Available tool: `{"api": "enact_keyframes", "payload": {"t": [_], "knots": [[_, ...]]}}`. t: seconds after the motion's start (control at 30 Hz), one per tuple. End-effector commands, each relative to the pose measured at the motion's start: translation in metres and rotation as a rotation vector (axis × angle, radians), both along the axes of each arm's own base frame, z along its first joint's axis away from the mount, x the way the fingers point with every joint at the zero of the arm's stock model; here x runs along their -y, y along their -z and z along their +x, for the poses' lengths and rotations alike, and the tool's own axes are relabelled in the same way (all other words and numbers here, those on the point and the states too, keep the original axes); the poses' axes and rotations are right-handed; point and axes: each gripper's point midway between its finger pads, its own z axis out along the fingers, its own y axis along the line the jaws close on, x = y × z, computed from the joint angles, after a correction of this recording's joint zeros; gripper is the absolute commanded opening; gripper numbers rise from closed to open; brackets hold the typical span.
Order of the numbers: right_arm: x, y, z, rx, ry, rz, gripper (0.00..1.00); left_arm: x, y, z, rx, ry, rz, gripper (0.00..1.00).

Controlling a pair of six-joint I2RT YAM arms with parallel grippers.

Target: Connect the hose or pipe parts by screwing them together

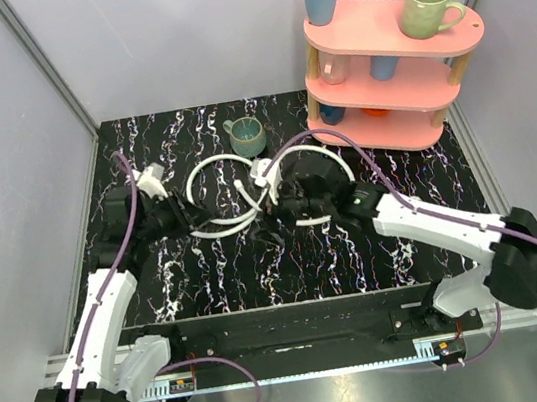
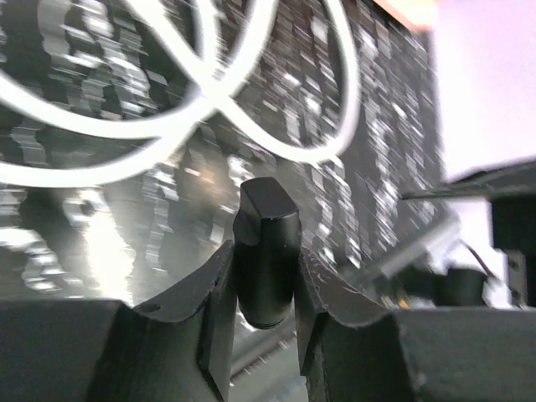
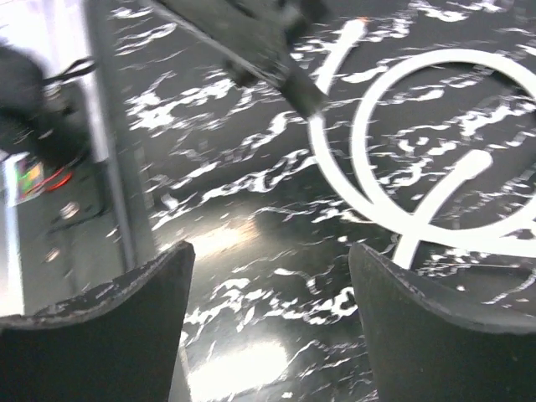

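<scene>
Next, I move my right gripper to the white hose's loose end (image 1: 240, 187) (image 3: 466, 170), inside the loop in front of the green mug, and close it there.
One white hose lies in two crossing loops at mid-table. My left gripper (image 1: 190, 219) is shut on a black end fitting (image 2: 266, 251), which stands upright between its fingers (image 2: 216, 310). The loops (image 2: 209, 92) lie blurred beyond it. My right gripper (image 1: 279, 205) hovers low over the table just right of the left one. It (image 3: 268, 276) is open with only tabletop between the fingers. In the right wrist view the hose curls at upper right, and the black fitting (image 3: 301, 90) is held above it, clear of its white ends.
A green mug (image 1: 247, 136) stands on the table behind the hose. A pink three-tier shelf (image 1: 396, 71) with several mugs stands at the back right. Purple cables (image 1: 126, 197) run along both arms. The black marbled table (image 1: 290, 279) ends at a metal rail near the arm bases.
</scene>
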Motion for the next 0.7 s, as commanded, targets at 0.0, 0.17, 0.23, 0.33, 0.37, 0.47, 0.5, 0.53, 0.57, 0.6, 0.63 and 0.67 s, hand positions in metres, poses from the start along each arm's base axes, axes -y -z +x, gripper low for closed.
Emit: {"api": "enact_keyframes", "payload": {"t": [0.0,0.17,0.23,0.33,0.37,0.47,0.5,0.53,0.57,0.6,0.63,0.67], "knots": [[0.008,0.005,0.088,0.04,0.416,-0.058,0.8,-0.09,0.012,0.044,0.075,-0.429,0.313,0.0],[0.002,0.037,0.158,-0.023,0.706,-0.187,0.69,-0.109,0.017,0.036,0.123,-0.523,0.336,0.0],[-0.007,0.052,0.178,-0.055,0.761,-0.225,0.68,-0.113,0.007,0.032,0.163,-0.542,0.343,0.0],[-0.029,0.072,0.194,-0.109,0.743,-0.221,0.66,-0.114,0.001,0.028,0.194,-0.558,0.331,0.0],[-0.036,0.076,0.196,-0.133,0.724,-0.213,0.66,-0.113,-0.001,0.027,0.201,-0.551,0.328,0.0],[-0.044,0.098,0.21,-0.15,0.7,-0.229,0.58,-0.11,-0.001,0.027,0.195,-0.537,0.323,0.0],[-0.046,0.104,0.214,-0.152,0.697,-0.228,0.57,-0.108,0.0,0.027,0.192,-0.528,0.321,0.0],[-0.047,0.112,0.22,-0.151,0.692,-0.223,0.57,-0.105,0.0,0.027,0.19,-0.513,0.313,0.0],[-0.049,0.118,0.22,-0.151,0.68,-0.223,0.57,-0.103,0.0,0.027,0.193,-0.504,0.305,0.0],[-0.051,0.121,0.222,-0.148,0.683,-0.219,0.58,-0.101,-0.001,0.027,0.196,-0.495,0.297,0.0],[-0.052,0.126,0.226,-0.142,0.69,-0.21,0.59,-0.097,0.0,0.027,0.193,-0.477,0.287,0.0],[-0.053,0.128,0.228,-0.143,0.693,-0.199,0.61,-0.095,0.001,0.028,0.192,-0.471,0.28,0.0]]}}
